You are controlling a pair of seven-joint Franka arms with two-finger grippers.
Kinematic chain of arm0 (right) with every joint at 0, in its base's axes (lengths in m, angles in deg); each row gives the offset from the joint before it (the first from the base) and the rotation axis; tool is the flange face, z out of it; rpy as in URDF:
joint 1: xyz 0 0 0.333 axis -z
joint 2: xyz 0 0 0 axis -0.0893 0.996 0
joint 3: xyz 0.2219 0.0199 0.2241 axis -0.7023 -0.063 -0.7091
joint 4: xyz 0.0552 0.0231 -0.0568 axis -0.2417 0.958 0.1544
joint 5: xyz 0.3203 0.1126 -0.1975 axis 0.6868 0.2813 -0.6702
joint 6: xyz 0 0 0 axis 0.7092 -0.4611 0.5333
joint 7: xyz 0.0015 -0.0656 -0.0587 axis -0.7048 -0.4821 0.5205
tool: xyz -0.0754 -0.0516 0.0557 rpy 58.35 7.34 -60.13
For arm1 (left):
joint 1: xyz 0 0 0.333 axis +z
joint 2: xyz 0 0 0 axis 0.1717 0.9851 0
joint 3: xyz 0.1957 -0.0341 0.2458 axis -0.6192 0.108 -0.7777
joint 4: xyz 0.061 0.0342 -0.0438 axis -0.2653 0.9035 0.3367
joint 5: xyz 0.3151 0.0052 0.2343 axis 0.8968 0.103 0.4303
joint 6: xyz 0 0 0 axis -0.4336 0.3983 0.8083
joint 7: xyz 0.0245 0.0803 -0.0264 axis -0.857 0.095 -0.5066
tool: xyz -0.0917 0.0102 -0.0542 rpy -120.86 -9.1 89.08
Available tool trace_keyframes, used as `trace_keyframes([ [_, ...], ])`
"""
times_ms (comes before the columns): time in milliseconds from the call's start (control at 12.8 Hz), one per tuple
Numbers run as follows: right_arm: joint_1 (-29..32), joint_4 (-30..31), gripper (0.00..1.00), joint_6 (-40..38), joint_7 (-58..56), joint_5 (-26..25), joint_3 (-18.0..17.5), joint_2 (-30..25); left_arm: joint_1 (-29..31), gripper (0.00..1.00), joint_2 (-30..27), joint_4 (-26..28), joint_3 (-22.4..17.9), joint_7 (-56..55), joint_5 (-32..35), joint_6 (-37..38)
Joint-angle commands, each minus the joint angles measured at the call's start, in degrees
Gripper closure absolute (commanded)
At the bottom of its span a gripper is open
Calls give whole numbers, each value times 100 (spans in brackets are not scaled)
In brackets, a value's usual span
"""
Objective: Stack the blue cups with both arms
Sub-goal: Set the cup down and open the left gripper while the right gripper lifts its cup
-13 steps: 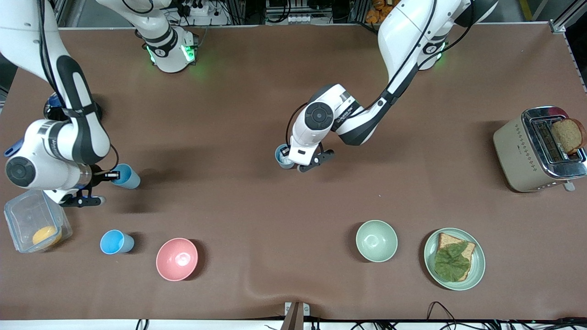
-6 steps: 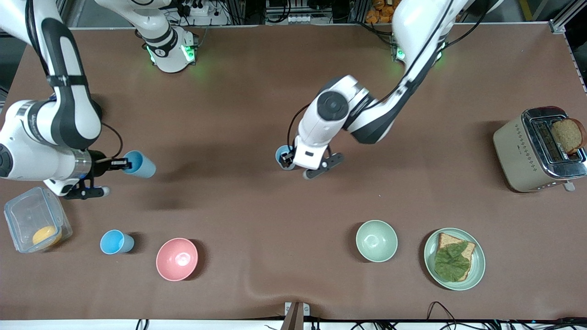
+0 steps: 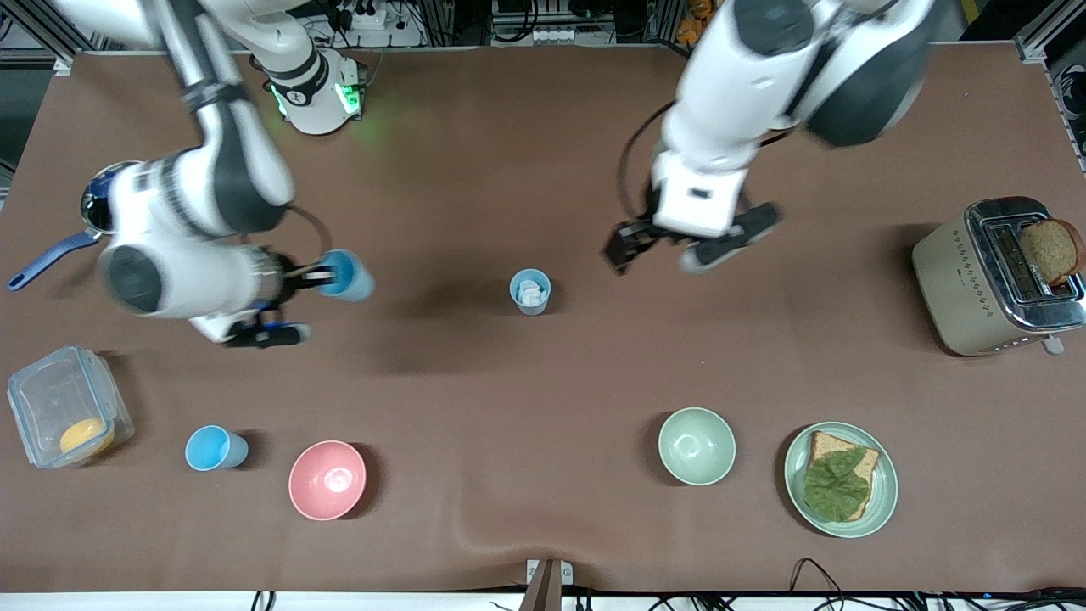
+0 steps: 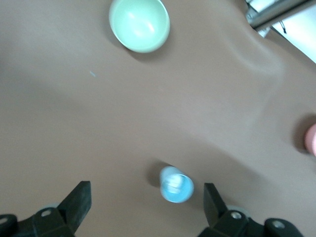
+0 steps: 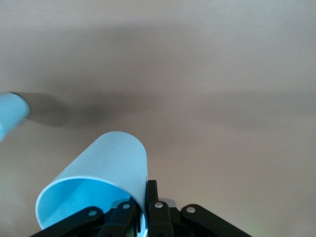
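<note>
My right gripper is to let go of the sky-blue cup inside the grey-blue cup (image 3: pixel 530 290) (image 5: pixel 7 117) in the middle of the table.
A grey-blue cup (image 3: pixel 530 291) stands upright in the middle of the table with something white inside; it also shows in the left wrist view (image 4: pixel 176 184). My left gripper (image 3: pixel 628 243) is open and empty, raised over the table beside that cup, toward the left arm's end; the cup lies far below between its fingers (image 4: pixel 79 200). My right gripper (image 3: pixel 316 276) is shut on the rim of a bright sky-blue cup (image 3: pixel 345 276), held upright in the air. The right wrist view shows the pinched cup (image 5: pixel 106 173) in the gripper (image 5: pixel 142 197).
Another bright blue cup (image 3: pixel 215 448) stands beside the pink bowl (image 3: pixel 327 479). A pale green bowl (image 3: pixel 696 445), a plate (image 3: pixel 882 501) with bread and lettuce, a toaster (image 3: pixel 959 280), a clear container (image 3: pixel 42 390) and a blue-handled pan (image 3: pixel 51 253) are also on the table.
My left gripper has let go of the grey-blue cup and risen away toward the left arm's end. My right gripper has carried the sky-blue cup toward the middle of the table.
</note>
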Motion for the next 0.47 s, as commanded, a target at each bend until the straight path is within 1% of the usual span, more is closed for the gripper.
trace_keyframes([
  [0,-529,-133,100,270,1288,790,89,-62,708,0,-314,204,29,1285,79,478],
  [390,-1600,-142,100,1192,2624,792,97,288,1570,0,-385,204,20,2904,97,989],
])
